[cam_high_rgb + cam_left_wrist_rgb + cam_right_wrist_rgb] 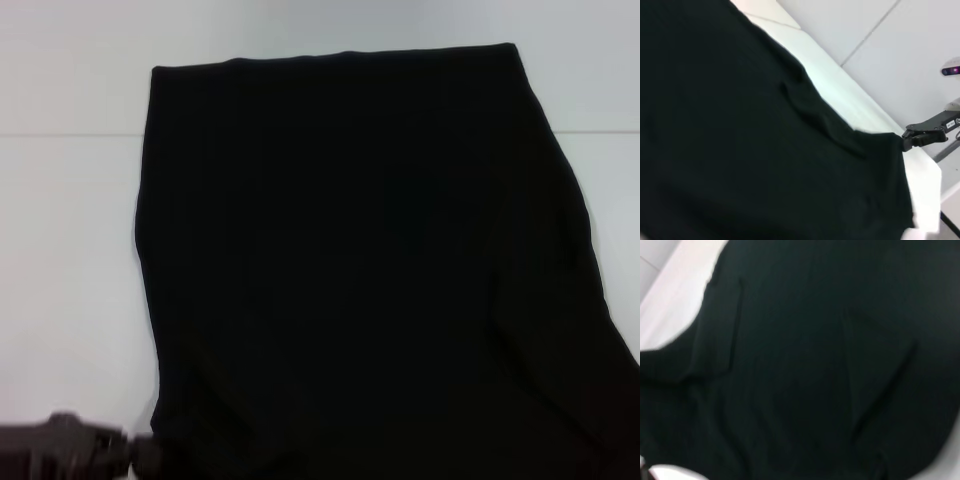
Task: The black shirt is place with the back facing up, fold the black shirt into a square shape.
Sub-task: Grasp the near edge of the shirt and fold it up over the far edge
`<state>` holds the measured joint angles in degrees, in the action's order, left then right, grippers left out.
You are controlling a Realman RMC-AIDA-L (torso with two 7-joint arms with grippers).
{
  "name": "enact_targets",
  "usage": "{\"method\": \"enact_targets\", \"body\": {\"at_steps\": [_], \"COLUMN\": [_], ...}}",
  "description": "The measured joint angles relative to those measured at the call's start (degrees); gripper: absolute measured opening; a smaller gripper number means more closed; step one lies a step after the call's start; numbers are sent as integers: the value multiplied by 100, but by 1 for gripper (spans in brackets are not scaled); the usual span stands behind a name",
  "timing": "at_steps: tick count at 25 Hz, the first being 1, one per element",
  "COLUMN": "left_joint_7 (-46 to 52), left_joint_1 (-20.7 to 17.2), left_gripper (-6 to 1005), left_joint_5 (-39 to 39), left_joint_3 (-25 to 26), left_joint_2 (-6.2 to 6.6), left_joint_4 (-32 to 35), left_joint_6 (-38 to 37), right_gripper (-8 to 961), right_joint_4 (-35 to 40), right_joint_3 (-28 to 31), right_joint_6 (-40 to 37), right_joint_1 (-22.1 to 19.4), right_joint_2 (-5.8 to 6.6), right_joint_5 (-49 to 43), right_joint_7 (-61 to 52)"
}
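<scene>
The black shirt's near corner will go down by its far corner [156, 100], on the same side, from my left gripper.
The black shirt [350, 270] lies spread over most of the white table [70, 250], plain side up with no print showing. My left gripper [140, 455] is low at the near left, right against the shirt's near-left corner. In the left wrist view the shirt [740, 150] is drawn to a point at one corner. There my right gripper [905, 140] is shut on the cloth, at the table's edge. The right wrist view is filled by wrinkled black cloth [815, 365]. The right gripper is out of the head view.
Bare white table shows to the left of the shirt and behind its far edge [330, 25]. The table's edge and grey floor tiles [890, 50] appear in the left wrist view, with a small lit device [951, 70] beyond.
</scene>
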<state>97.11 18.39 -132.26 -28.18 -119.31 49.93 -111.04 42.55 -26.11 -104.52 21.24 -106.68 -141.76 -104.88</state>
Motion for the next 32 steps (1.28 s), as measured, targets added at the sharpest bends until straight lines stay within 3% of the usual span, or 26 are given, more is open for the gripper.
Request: {"method": "enact_targets", "body": {"at_steps": [3,8,12,22,28,32], "left_joint_7": [109,281,627,999,933,874], "left_joint_1": [483,1451,2062,2791,3126,3187], "left_gripper": [21,24,24,23,23,34], "left_joint_5": [-3,-6,-48,-9,-39,-35], "left_joint_3": [128,218,227,172,150,-2], "left_joint_2": [153,645,819,844,859,863], "left_joint_4": [-259,-1140,-1436,-1594,-1926,-2048], "left_joint_6": [256,1099,2308,4655,5722,6141], "right_gripper": [42,42,41,41,41,41], "right_joint_4": [-26,-108,-467,-1576,-1829,-1902], "right_joint_3": [241,724,714,679,589,440], "right_joint_6": [181,799,1753,4451,5490,5894], "right_joint_1": [330,927,1401,2625,3196,3368], "right_joint_2": [-44,-147,-174,-159,-217,-275], "right_joint_5": [5,11,14,84,95,117], "right_joint_7": [-10,-230,-473,-623,-595,-605]}}
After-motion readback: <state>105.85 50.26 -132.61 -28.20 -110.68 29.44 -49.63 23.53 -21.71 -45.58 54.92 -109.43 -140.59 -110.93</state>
